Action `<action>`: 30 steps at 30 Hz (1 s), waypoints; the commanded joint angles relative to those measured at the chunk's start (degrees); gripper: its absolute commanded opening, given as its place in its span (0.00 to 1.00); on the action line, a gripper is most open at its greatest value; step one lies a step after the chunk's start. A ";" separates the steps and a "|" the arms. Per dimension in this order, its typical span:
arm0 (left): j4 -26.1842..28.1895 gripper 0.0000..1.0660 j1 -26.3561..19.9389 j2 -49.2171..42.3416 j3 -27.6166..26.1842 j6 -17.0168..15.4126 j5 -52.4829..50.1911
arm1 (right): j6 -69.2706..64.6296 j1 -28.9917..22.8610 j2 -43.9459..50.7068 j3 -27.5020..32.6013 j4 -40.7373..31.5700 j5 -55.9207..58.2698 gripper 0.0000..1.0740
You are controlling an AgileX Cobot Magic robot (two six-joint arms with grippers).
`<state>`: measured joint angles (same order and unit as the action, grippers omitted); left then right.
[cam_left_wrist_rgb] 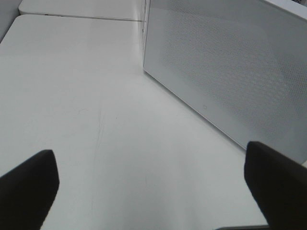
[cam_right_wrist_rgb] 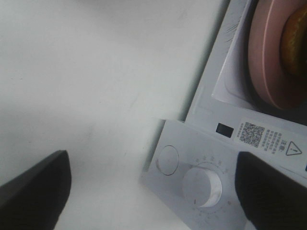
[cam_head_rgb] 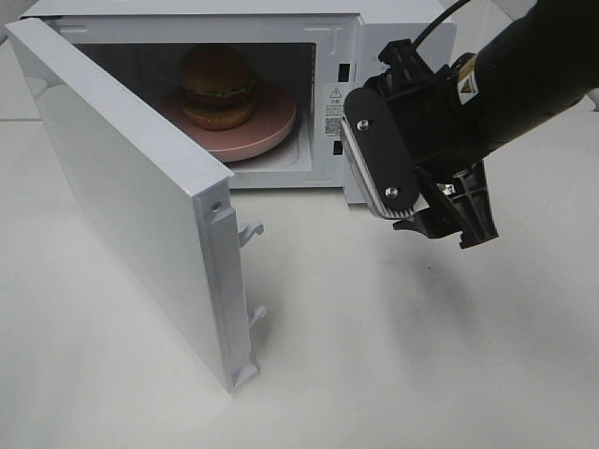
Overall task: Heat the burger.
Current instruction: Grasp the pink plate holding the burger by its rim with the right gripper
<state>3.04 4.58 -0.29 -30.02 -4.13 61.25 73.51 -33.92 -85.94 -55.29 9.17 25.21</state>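
The near edge of the pink plate [cam_head_rgb: 265, 150] [cam_right_wrist_rgb: 262, 88] under the burger, on the plate's side toward the control panel, should be gripped next by my right gripper.
The burger [cam_head_rgb: 218, 86], with a golden bun and green lettuce, sits on a round pink plate [cam_head_rgb: 267, 131] inside the white microwave [cam_head_rgb: 393, 28]. The microwave door [cam_head_rgb: 122, 178] stands wide open to the left. My right gripper [cam_head_rgb: 447, 224] hangs open and empty in front of the control panel, right of the opening. In the right wrist view it [cam_right_wrist_rgb: 153, 196] is over the dial [cam_right_wrist_rgb: 201, 187], with the burger's edge [cam_right_wrist_rgb: 296, 43] and the plate [cam_right_wrist_rgb: 268, 52] beyond. My left gripper [cam_left_wrist_rgb: 153, 191] is open and empty near the door's outer face [cam_left_wrist_rgb: 230, 62]. It is out of the high view.
A round button [cam_right_wrist_rgb: 168, 159] sits beside the dial on the panel. The door's latch hooks [cam_head_rgb: 251, 232] stick out from its free edge. White tabletop [cam_head_rgb: 393, 355] lies in front of the microwave, and more of it [cam_left_wrist_rgb: 72, 96] left of the door.
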 commanded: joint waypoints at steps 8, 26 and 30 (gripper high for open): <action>0.40 0.93 -0.17 -0.23 0.17 0.06 0.06 | -1.72 -1.89 -6.47 -4.76 1.49 -4.64 0.81; 0.40 0.93 -0.17 -0.23 0.17 0.06 0.06 | -1.83 -1.89 -17.30 -15.76 1.55 -6.65 0.79; 0.40 0.93 -0.17 -0.23 0.17 0.06 0.06 | -1.89 -1.89 -19.31 -17.88 1.60 -6.70 0.79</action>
<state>3.04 4.58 -0.29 -30.02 -4.13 61.25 71.96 -35.64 -104.97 -72.48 10.60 18.68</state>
